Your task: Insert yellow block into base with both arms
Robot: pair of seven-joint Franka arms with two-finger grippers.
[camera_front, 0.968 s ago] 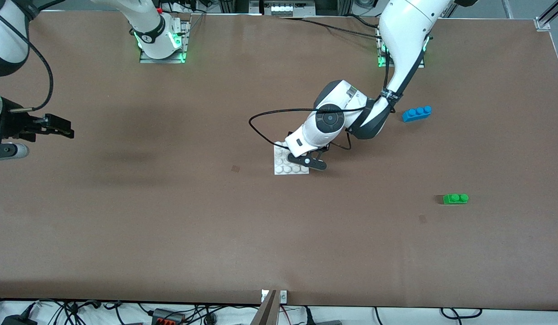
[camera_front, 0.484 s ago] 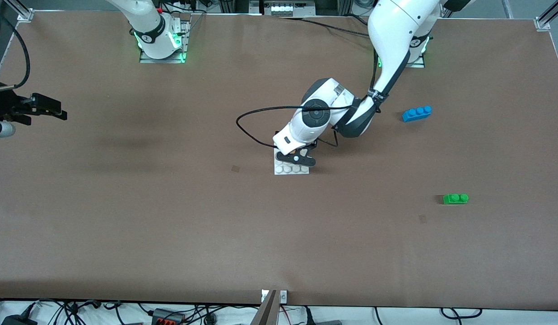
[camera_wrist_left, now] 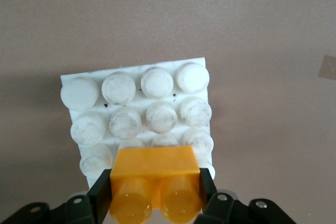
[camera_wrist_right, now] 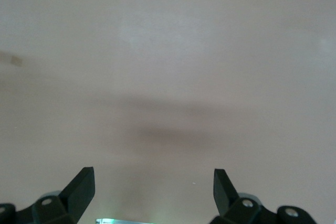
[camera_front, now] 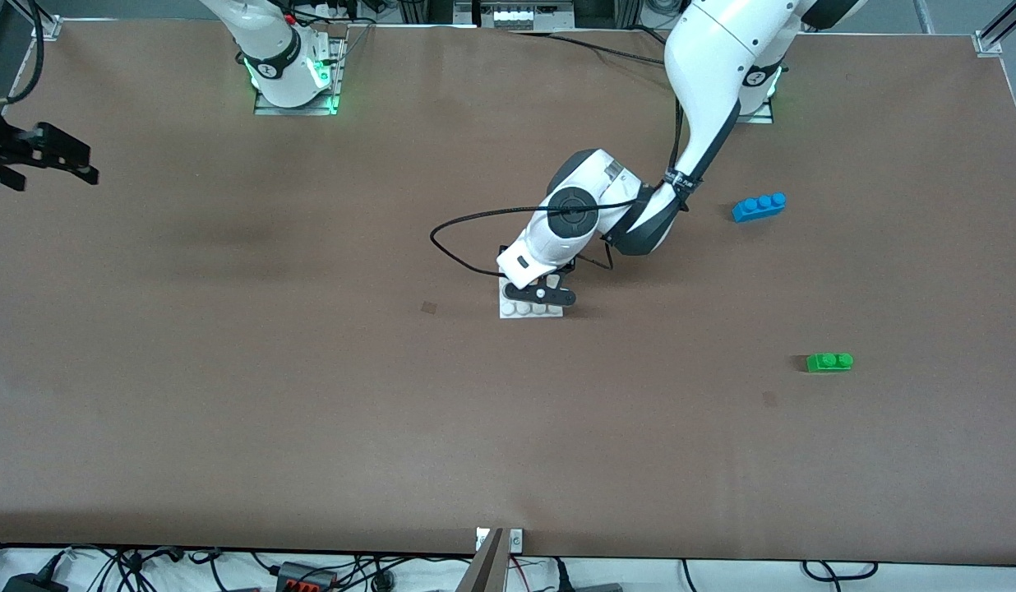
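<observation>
The robot's left gripper should release the yellow block on the middle studs of the white base (camera_front: 535, 272) (camera_wrist_left: 150, 152), toward the side of the arms.
The white base (camera_front: 528, 310) lies near the table's middle. Its studs show in the left wrist view (camera_wrist_left: 136, 103). My left gripper (camera_front: 542, 293) is over the base, shut on the yellow block (camera_wrist_left: 154, 169). In the left wrist view the gripper (camera_wrist_left: 155, 192) holds the block by its two sides, over the base's edge row of studs. I cannot tell whether block and base touch. The wrist hides the block in the front view. My right gripper (camera_front: 64, 156) is open and empty, up in the air at the right arm's end of the table. Its own view (camera_wrist_right: 154, 182) shows only bare table.
A blue three-stud brick (camera_front: 759, 206) and a green two-stud brick (camera_front: 829, 362) lie toward the left arm's end, the green one nearer the front camera. A black cable (camera_front: 475, 222) loops out from the left wrist over the table.
My left gripper has shifted over the base toward the right arm's end with the block in it. My right gripper has drawn back toward the table's corner at its own end.
</observation>
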